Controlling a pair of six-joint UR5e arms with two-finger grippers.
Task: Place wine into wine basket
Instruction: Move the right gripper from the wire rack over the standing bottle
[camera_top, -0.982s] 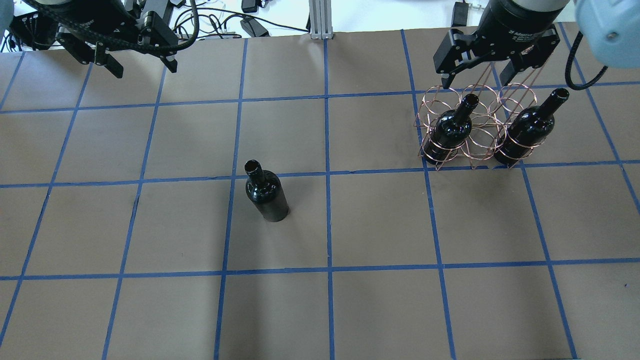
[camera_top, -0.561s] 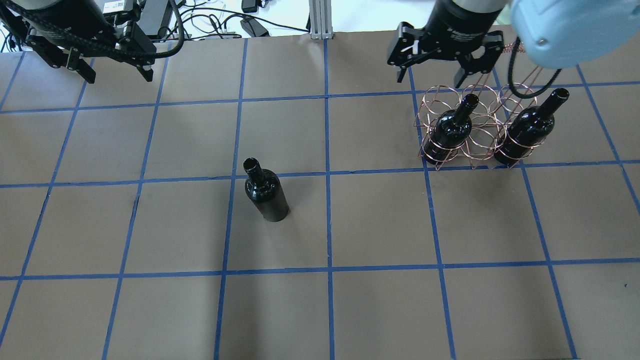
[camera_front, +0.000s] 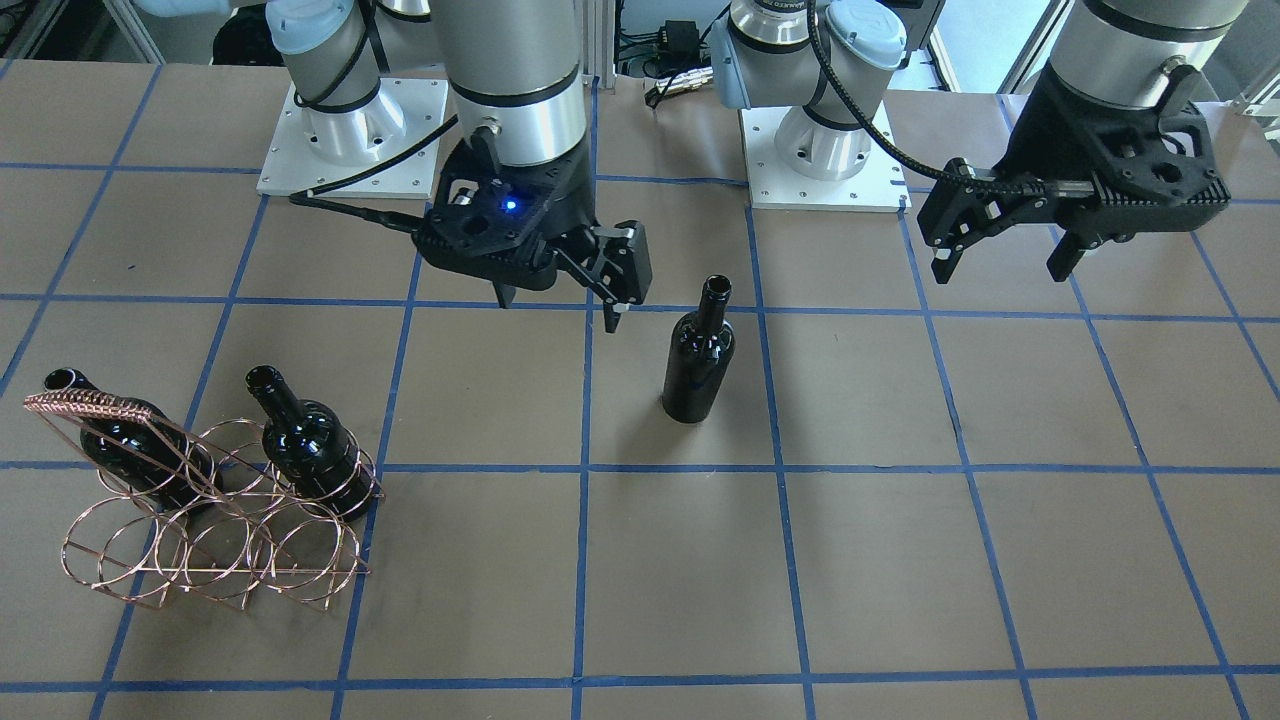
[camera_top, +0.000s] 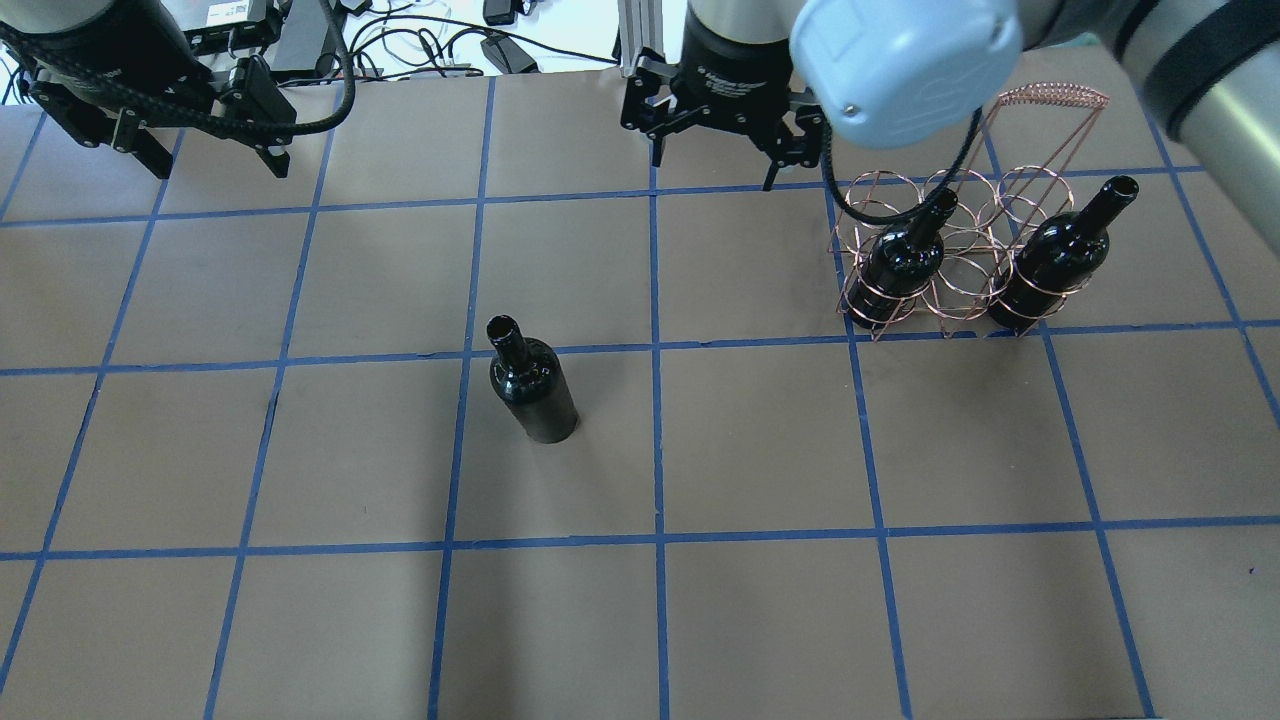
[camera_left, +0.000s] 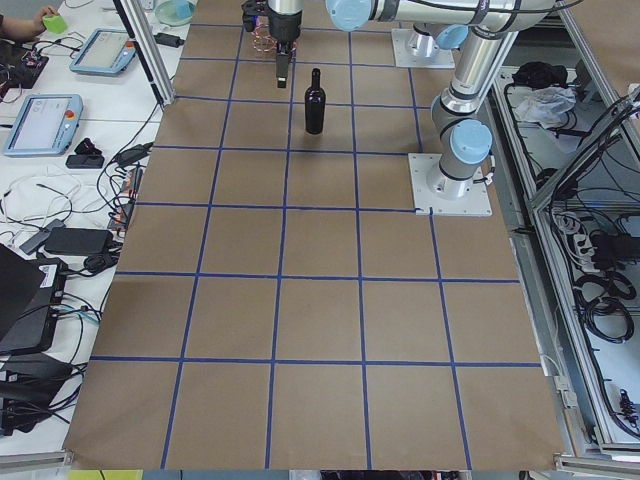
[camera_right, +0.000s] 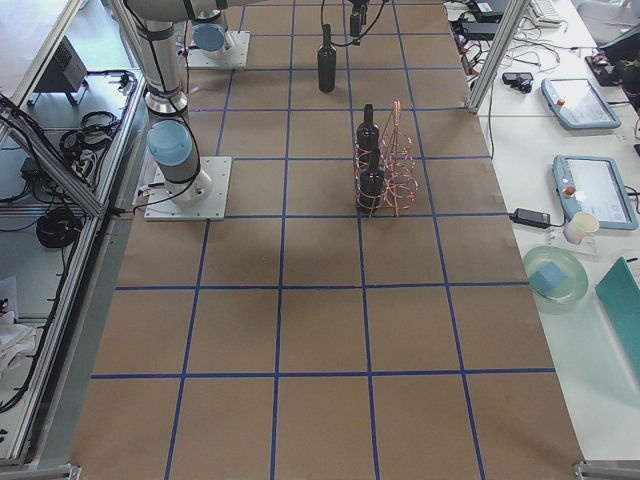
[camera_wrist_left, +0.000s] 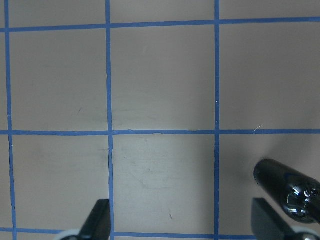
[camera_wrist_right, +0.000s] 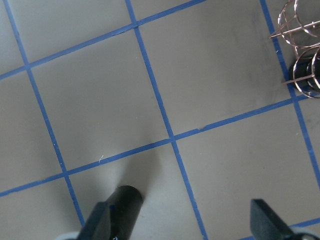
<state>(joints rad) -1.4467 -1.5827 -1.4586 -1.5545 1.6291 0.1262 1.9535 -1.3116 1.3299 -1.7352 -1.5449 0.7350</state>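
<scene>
I will next move my right gripper to the neck (camera_front: 713, 307) of the free black wine bottle that stands upright near the middle of the table, and close it there.
A free black wine bottle (camera_top: 530, 385) stands upright near the table's middle; it also shows in the front view (camera_front: 700, 355) and at the lower edge of both wrist views (camera_wrist_left: 290, 192) (camera_wrist_right: 122, 207). The copper wire wine basket (camera_top: 950, 250) (camera_front: 210, 530) stands at the right with two black bottles in its end rings (camera_top: 900, 255) (camera_top: 1055, 255); the ring between them is empty. My right gripper (camera_top: 714, 165) (camera_front: 558, 305) is open and empty, above the table left of the basket and behind the free bottle. My left gripper (camera_top: 220, 168) (camera_front: 1000, 272) is open and empty at the far left.
The table is brown paper with a blue tape grid. Cables (camera_top: 450, 45) lie past the far edge. The arm bases (camera_front: 350, 150) (camera_front: 820, 160) stand on white plates at the robot's side. The basket's braided handle (camera_top: 1050, 97) rises above its rings.
My right gripper has moved left from over the basket toward the table's middle, staying open. My left gripper has drifted a little left. The bottles and basket have not moved.
</scene>
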